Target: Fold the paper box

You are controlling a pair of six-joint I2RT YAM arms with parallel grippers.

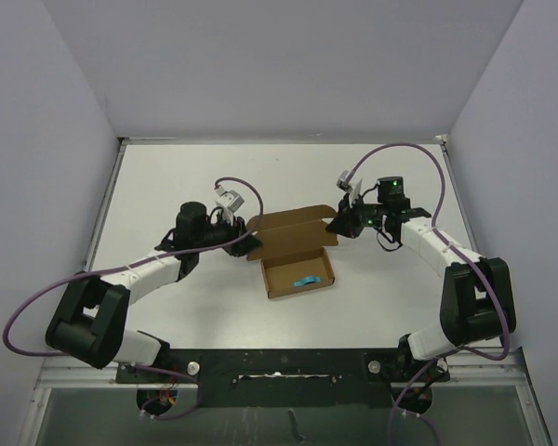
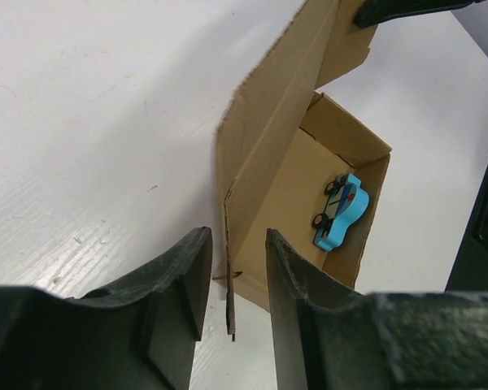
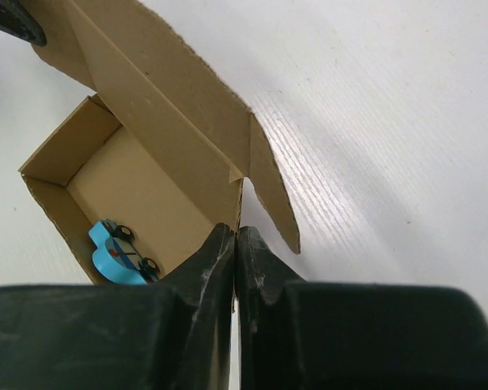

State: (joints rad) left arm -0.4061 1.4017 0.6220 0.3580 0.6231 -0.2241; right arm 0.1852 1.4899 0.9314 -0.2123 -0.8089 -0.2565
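Observation:
Next, I ease my left gripper back and pinch the flap (image 2: 228, 253) before folding the lid, because the lid's side flap stands loose deep between that gripper's open fingers.
The brown paper box (image 1: 298, 272) sits mid-table with its lid (image 1: 293, 232) open toward the back. A small blue toy car (image 1: 307, 281) lies inside. My left gripper (image 1: 247, 243) is at the box's left end; in the left wrist view its jaws (image 2: 234, 248) stand open around a thin side flap (image 2: 228, 284) without pinching it. My right gripper (image 1: 337, 225) is at the lid's right end; in the right wrist view it (image 3: 237, 234) is shut on the lid's side flap (image 3: 268, 183). The car shows in both wrist views (image 2: 342, 211) (image 3: 120, 254).
The white table (image 1: 167, 186) is bounded by grey walls on the left, back and right. Purple cables (image 1: 400, 153) loop above both arms. The arm bases stand on a black rail (image 1: 279, 362) at the near edge.

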